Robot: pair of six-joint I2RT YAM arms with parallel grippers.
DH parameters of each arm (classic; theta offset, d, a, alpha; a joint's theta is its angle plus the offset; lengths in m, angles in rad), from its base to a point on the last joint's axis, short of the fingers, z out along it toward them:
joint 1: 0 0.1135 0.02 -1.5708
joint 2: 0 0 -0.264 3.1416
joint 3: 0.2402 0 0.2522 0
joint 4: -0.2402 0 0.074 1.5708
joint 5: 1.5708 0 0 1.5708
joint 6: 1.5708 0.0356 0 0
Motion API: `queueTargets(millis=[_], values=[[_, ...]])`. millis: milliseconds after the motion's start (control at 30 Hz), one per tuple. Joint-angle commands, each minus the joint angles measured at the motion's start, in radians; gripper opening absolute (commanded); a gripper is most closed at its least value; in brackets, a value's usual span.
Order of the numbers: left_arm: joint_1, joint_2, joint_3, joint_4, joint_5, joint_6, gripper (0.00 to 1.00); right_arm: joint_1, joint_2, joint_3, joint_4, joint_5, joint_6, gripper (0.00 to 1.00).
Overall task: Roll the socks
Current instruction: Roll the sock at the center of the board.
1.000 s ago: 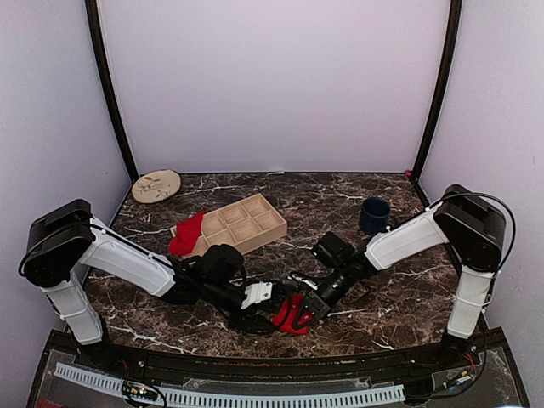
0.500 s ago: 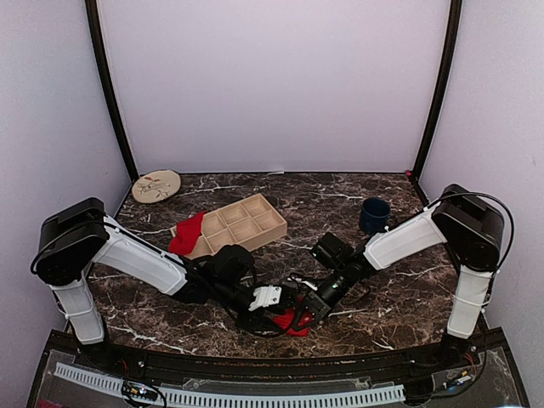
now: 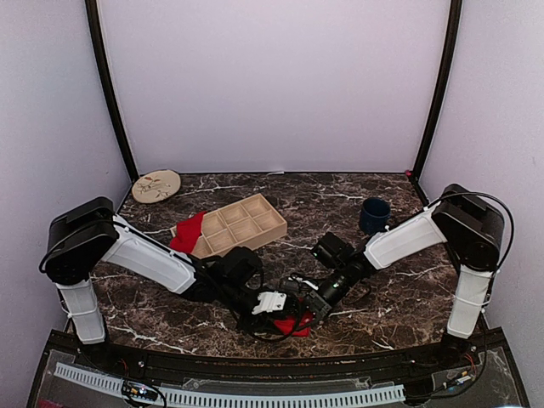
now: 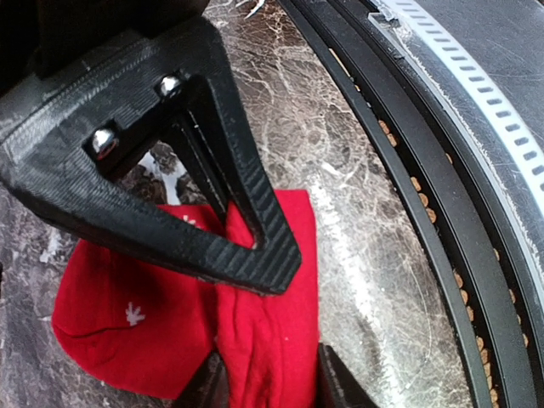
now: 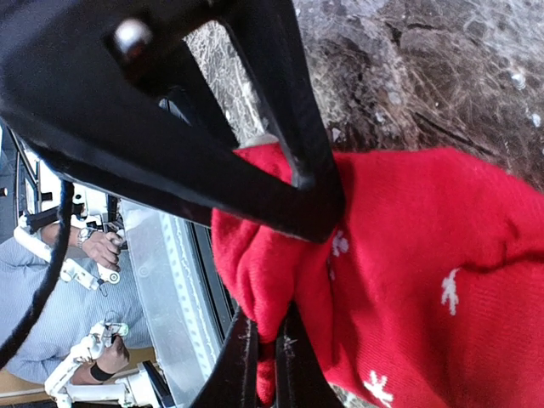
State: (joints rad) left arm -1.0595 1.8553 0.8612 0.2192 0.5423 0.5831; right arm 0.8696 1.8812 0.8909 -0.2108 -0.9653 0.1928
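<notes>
The robot's right gripper pinches just a thin fold of the sock, so it should open, back away and grab more of the folded end (image 4: pixel 296 206) while the left gripper holds.
One red sock with white snowflakes (image 3: pixel 294 324) lies bunched near the table's front edge, between both grippers. In the left wrist view a thick fold of this sock (image 4: pixel 270 340) fills the gap between my left gripper's (image 4: pixel 268 378) fingers, which touch it on both sides. My right gripper (image 5: pixel 265 361) is shut on a thin fold of the same sock (image 5: pixel 425 255). From above, the left gripper (image 3: pixel 285 311) and right gripper (image 3: pixel 309 309) meet over the sock and hide most of it. A second red sock (image 3: pixel 187 234) lies against the wooden tray.
A wooden compartment tray (image 3: pixel 242 223) sits at mid-left. A dark blue mug (image 3: pixel 374 215) stands at the right, a round patterned plate (image 3: pixel 156 185) at the back left. The black front rail (image 4: pixel 442 212) runs close beside the sock.
My left arm has reached further right, over the sock, and its jaws have narrowed onto the fold. The sock now shows less from above. The right gripper has stayed put.
</notes>
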Motion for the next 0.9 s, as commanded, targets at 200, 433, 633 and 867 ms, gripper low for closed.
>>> queueTargets(millis=[200,433,633,867], values=[[-0.01,0.074,0.109,-0.191,0.07,0.073,0.11,-0.006,0.014,0.006,-0.044,0.006,-0.039,0.0],[-0.01,0.116,0.17,-0.272,0.104,0.081,0.03,-0.009,-0.006,0.005,-0.072,0.058,-0.052,0.13],[-0.004,0.125,0.177,-0.303,0.115,0.076,0.01,-0.027,-0.048,-0.016,-0.058,0.091,-0.025,0.24],[0.007,0.12,0.177,-0.324,0.11,0.072,0.01,-0.063,-0.102,-0.062,-0.037,0.123,0.012,0.26]])
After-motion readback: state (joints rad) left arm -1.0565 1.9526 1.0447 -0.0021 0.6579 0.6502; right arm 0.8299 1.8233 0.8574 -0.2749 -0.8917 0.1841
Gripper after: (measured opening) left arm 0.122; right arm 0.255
